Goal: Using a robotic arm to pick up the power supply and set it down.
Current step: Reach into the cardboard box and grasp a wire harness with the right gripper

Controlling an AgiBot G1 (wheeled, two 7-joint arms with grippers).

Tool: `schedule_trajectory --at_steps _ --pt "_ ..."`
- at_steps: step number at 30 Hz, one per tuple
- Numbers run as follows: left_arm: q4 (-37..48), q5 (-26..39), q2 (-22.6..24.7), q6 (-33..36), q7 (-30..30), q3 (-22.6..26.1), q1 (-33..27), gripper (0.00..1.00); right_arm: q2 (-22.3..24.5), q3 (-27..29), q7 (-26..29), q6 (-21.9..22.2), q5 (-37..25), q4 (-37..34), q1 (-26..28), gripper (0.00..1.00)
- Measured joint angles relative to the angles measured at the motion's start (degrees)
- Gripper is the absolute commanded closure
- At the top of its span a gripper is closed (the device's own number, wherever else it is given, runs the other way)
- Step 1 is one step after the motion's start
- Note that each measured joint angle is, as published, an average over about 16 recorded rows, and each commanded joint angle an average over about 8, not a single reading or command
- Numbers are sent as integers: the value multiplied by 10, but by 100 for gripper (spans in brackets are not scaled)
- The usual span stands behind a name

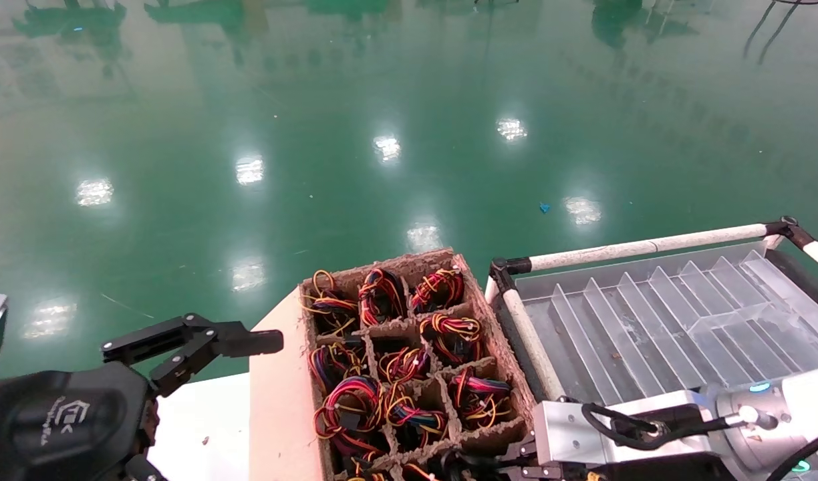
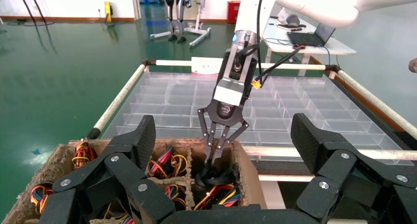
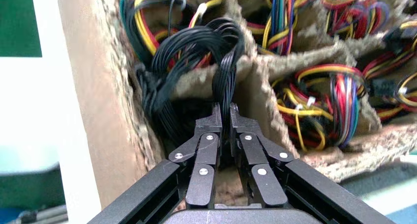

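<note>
My right gripper will pull the black cable bundle, now looping up over the cell's divider, over the red-yellow-black wire bundle (image 1: 490,411) (image 3: 296,126) beside the power supply's cell, and the cable will slip out of the closed fingers.
The power supply's grey box is hidden down in a corner cell of the brown cardboard tray (image 1: 496,347). Only its black cable bundle (image 3: 196,42) shows, looping up over the cell's divider. My right gripper (image 3: 224,108) reaches down into that cell, its fingers shut on a strand of the black bundle. From the left wrist view the right gripper (image 2: 209,167) hangs tip-down in the cell, above the black cable bundle (image 2: 216,177). The right arm's grey wrist block (image 1: 569,431) sits at the tray's near right corner. My left gripper (image 2: 224,135) is open and holds nothing, off to the tray's left.
The tray's other cells hold coiled red-yellow-black wire bundles (image 1: 382,294). A clear plastic divider tray (image 1: 649,321) framed by white pipe rails (image 1: 649,247) lies right of the cardboard tray. A white surface (image 1: 202,414) lies left of it, with green floor beyond.
</note>
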Motion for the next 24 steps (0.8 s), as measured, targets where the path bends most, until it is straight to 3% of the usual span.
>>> schedule_trajectory --at_steps 14,24 --pt "0 0 0 0 0 0 0 0 30 41 -2 12 65 9 0 100" --pt "0 0 0 0 0 0 0 0 70 99 7 27 152 12 7 100"
